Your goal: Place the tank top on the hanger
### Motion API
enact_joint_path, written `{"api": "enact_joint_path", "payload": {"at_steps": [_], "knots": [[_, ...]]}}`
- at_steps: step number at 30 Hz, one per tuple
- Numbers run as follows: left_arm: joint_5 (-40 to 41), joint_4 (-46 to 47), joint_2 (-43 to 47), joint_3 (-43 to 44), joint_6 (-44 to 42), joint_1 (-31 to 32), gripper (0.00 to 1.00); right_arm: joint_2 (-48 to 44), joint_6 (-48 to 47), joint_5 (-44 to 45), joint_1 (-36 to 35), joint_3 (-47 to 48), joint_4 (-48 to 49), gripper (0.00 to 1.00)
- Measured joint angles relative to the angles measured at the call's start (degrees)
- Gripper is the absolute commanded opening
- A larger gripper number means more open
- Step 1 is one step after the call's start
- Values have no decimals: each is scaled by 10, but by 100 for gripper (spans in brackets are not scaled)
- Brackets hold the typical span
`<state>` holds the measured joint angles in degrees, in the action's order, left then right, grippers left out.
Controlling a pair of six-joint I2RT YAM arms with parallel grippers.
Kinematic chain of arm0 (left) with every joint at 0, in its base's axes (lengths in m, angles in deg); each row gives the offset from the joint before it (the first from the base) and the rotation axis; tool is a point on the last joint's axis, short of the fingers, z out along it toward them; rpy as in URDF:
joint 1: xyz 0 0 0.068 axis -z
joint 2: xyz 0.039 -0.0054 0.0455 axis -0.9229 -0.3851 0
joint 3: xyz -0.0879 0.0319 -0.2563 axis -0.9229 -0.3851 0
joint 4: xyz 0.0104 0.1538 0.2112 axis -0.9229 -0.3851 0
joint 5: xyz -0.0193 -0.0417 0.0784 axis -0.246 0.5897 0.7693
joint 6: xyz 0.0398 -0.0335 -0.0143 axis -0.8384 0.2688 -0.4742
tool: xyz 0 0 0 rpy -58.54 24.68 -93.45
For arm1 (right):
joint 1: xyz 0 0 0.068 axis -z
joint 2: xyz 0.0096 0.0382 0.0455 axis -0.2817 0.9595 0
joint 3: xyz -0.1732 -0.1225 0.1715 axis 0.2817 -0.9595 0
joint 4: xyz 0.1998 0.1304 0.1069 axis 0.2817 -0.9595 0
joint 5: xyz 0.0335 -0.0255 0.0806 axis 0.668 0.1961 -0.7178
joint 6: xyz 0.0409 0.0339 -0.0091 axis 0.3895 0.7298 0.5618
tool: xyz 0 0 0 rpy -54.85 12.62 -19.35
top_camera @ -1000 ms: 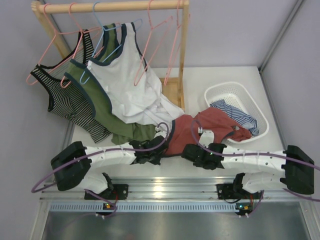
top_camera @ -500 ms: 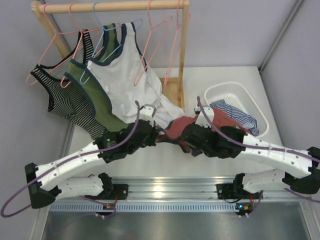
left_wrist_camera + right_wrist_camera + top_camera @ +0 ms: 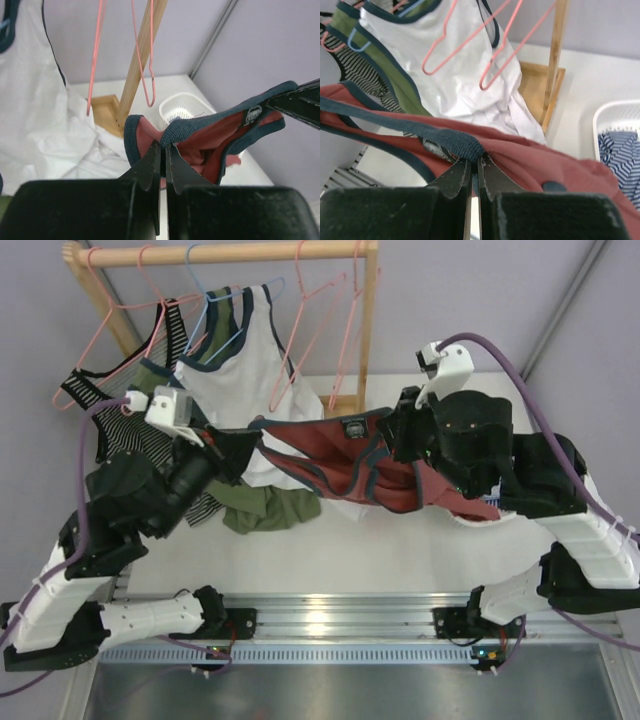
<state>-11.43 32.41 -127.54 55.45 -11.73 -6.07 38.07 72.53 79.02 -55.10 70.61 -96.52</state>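
Observation:
The robot will set the rust-red tank top, now stretched in the air, down on the white table [image 3: 338,529] in front of the wooden rack with its left gripper.
The rust-red tank top [image 3: 330,455] with navy trim hangs stretched in the air between my two raised grippers, in front of the rack. My left gripper [image 3: 252,432] is shut on its navy trim at the left end; the left wrist view shows the fingertips [image 3: 162,147] pinching the tank top [image 3: 200,145]. My right gripper [image 3: 393,430] is shut on the trim at the right end; the right wrist view shows it [image 3: 474,162] pinching the tank top [image 3: 545,160]. Two empty pink hangers [image 3: 283,348] hang on the rail above and behind the shirt, also visible in the left wrist view [image 3: 96,50] and the right wrist view [image 3: 465,41].
A wooden rack [image 3: 365,330] stands at the back. It holds a white tank top [image 3: 240,390] on a blue hanger, an olive one [image 3: 190,435] and a striped one [image 3: 115,435]. A white basket [image 3: 465,420] with striped blue cloth sits at the right behind my right arm.
Both arms rose from the table and moved apart, lifting the tank top off the surface and stretching it between them up near the rack.

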Motion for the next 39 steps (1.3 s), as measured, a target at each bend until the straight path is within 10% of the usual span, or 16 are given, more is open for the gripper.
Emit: {"api": "enact_joint_path", "payload": {"at_steps": [25, 39], "knots": [[10, 73, -47, 191, -149, 2, 0, 12, -210, -109, 59, 49, 215, 0], [6, -13, -37, -60, 31, 2, 0, -194, -108, -280, 223, -344, 203, 0]]}}
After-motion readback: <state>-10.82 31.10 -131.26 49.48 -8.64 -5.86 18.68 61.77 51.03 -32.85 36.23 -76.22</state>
